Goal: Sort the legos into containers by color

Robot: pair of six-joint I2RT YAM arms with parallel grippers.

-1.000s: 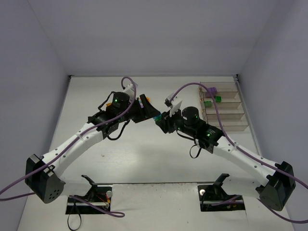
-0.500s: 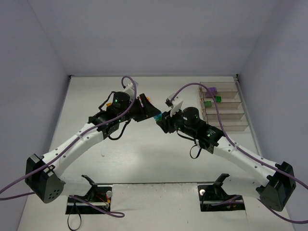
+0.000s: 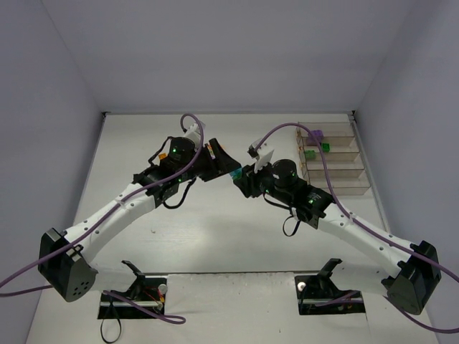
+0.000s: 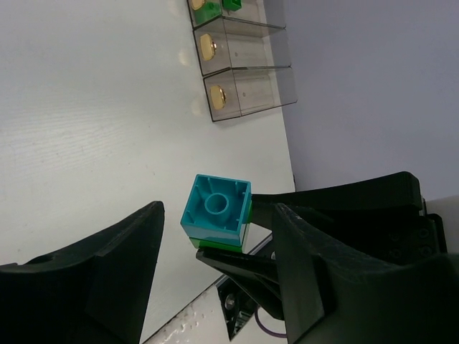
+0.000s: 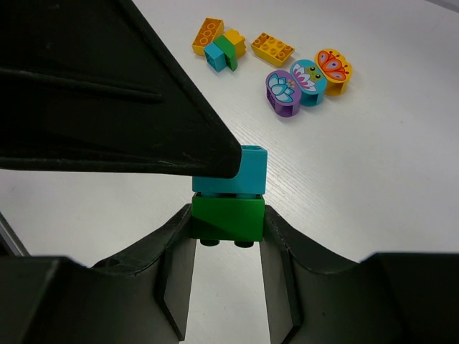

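Next, I release the green brick from my right gripper in the green bricks' bin (image 3: 313, 148), near the gold disc end.
My right gripper (image 5: 228, 228) is shut on a green brick (image 5: 228, 217), held above the table with a teal brick (image 5: 234, 176) stuck on its far side. The left gripper (image 4: 219, 215) is open, its fingers (image 4: 100, 269) on either side of that teal brick (image 4: 216, 211) with gaps on both sides. In the top view the two grippers meet at mid table, left gripper (image 3: 224, 165) and right gripper (image 3: 242, 179). Loose legos lie behind: an orange brick (image 5: 208, 35), a teal-and-green pair (image 5: 221, 54), a yellow plate (image 5: 271, 48) and rounded purple (image 5: 281, 92), teal (image 5: 310, 81) and orange (image 5: 333, 68) pieces.
The containers (image 3: 336, 162) stand in a row at the far right by the wall. One bin holds a purple brick (image 3: 313, 135), the one beside it green bricks (image 3: 310, 153). The two nearest the arms (image 4: 247, 68) show only gold discs. Both cables arch over the arms.
The left gripper's head has edged slightly toward the right gripper. The right arm and its bricks have stayed put.
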